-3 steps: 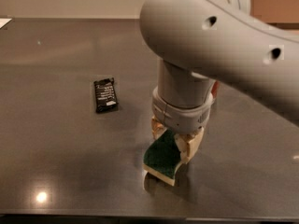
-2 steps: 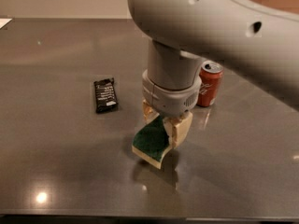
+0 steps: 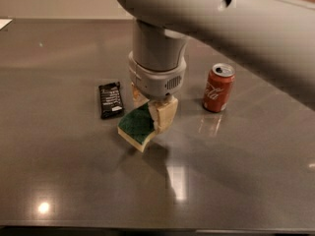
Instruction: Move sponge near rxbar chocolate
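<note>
I need to release the sponge, still hanging tilted just above the table, on the rxbar chocolate's long edge [image 3: 119,102] facing the red soda can.
The sponge [image 3: 136,126], dark green on top with a pale yellow foam layer, hangs tilted just above the table, clamped between my gripper's cream fingers [image 3: 164,116]. My gripper [image 3: 151,109] is shut on the sponge, just right of the rxbar chocolate [image 3: 110,99], a flat black wrapper with white lettering lying on the dark table. The sponge's left corner is a short gap from the bar's lower right end. My grey arm fills the upper right of the view.
A red soda can [image 3: 218,88] stands upright to the right of the gripper. The dark glossy table [image 3: 59,176] extends all around; its front edge runs along the bottom. A white item [image 3: 4,22] sits at the far left edge.
My gripper has carried the sponge leftward and farther back toward the black bar, and the arm has swung off the red can, which now shows in full.
</note>
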